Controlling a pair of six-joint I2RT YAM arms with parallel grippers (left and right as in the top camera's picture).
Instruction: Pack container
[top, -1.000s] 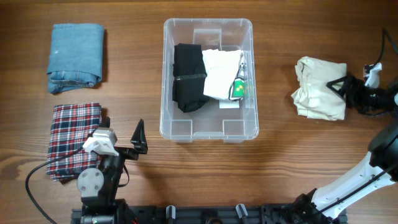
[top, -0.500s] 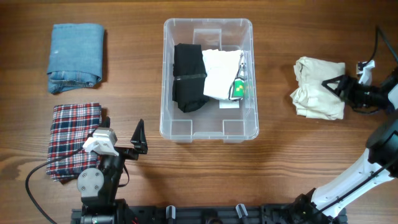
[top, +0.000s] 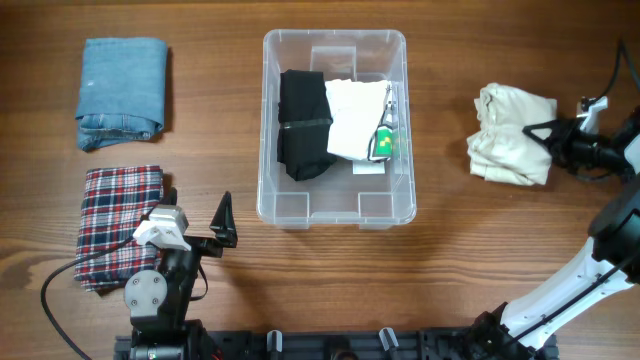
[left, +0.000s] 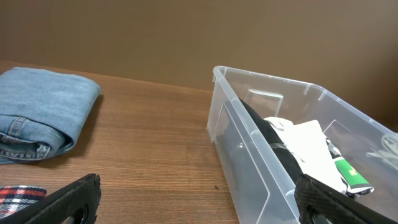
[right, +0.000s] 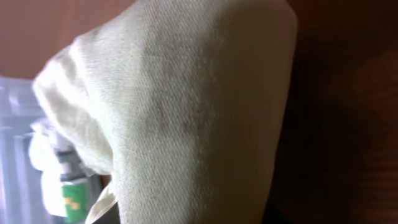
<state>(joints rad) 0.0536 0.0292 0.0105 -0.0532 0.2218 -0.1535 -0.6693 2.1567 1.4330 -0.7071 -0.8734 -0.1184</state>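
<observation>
The robot's right gripper needs to put the cream garment down in the clear container, at the white garment's front edge (top: 365, 169). The cream garment now lies beside the container.
The clear container (top: 335, 45) stands at the table's middle, holding a black garment (top: 303, 125), a white garment (top: 352, 118) and a small green-labelled item (top: 384, 143). To its right lies a cream garment (top: 510, 148), bunched at its right edge where my right gripper (top: 543, 131) has pinched shut on it. The cream garment (right: 186, 112) fills the right wrist view and hides the fingers there. My left gripper (top: 222, 225) hangs open near the front left, holding nothing. In the left wrist view the container (left: 249, 155) sits just right of the left gripper (left: 199, 205).
Folded blue jeans (top: 122, 90) lie at the back left, also seen as jeans (left: 37, 118) in the left wrist view. A red plaid garment (top: 115, 215) lies at the front left, partly under the left arm. Bare wood separates the container from the cream garment.
The right gripper's fingers have gone from a wide V to a narrow pinch on the cream garment's right edge, and the cloth has bunched slightly. The left arm has not moved.
</observation>
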